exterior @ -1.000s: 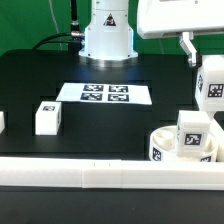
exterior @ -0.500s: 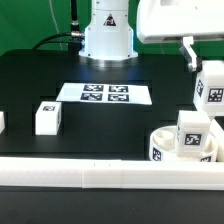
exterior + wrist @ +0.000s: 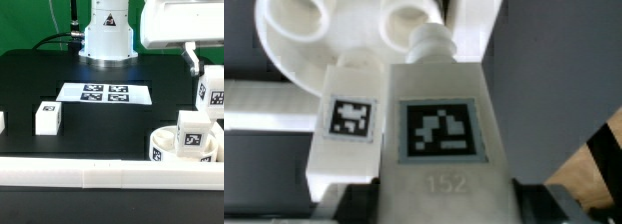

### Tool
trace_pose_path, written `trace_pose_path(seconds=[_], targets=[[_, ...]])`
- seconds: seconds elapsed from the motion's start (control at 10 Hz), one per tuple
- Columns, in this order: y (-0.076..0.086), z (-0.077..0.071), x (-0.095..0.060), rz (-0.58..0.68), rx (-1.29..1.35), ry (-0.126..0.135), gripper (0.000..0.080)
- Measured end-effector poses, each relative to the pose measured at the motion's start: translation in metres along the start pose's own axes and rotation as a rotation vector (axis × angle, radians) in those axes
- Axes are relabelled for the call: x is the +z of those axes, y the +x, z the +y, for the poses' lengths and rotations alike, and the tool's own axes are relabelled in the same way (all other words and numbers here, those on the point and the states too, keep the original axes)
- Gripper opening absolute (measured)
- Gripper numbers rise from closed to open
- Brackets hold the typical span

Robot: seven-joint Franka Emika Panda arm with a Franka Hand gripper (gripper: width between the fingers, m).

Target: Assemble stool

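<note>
The white leg will go down in the round seat (image 3: 202,130) (image 3: 411,22), just behind the standing leg, where my gripper needs to put it.
My gripper (image 3: 206,68) is shut on a white leg block (image 3: 212,90), held in the air at the exterior view's right edge, above the seat. In the wrist view this held leg (image 3: 443,115) fills the middle, its tag facing the camera, with dark fingers (image 3: 352,200) pressed on both sides. The round white seat disc (image 3: 160,146) lies at the front right with a second leg (image 3: 193,135) standing in it. In the wrist view that leg (image 3: 345,115) is beside the held one, over the seat (image 3: 304,35). A third leg (image 3: 47,117) lies loose on the black table at the left.
The marker board (image 3: 105,94) lies flat mid-table in front of the robot base (image 3: 108,35). A long white rail (image 3: 90,178) runs along the table's front edge. A small white object (image 3: 2,121) shows at the left edge.
The gripper with its leg block has shifted slightly toward the exterior view's right and a little lower. Nothing else has moved.
</note>
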State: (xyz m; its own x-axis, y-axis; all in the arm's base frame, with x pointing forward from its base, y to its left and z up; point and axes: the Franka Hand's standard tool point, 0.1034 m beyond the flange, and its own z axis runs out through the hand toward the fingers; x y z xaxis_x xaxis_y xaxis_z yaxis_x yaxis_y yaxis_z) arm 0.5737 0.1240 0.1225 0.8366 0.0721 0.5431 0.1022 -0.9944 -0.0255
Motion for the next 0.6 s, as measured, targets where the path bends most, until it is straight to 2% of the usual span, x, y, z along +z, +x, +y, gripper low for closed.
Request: trace_pose_path(seconds=[0.3,0.6], targets=[[-0.0023,0.0043,0.0041,0.002,-0.011,-0.006,0.0337],[0.0031,0.0065,0.0050,0.000,-0.019,-0.007,0.0337]])
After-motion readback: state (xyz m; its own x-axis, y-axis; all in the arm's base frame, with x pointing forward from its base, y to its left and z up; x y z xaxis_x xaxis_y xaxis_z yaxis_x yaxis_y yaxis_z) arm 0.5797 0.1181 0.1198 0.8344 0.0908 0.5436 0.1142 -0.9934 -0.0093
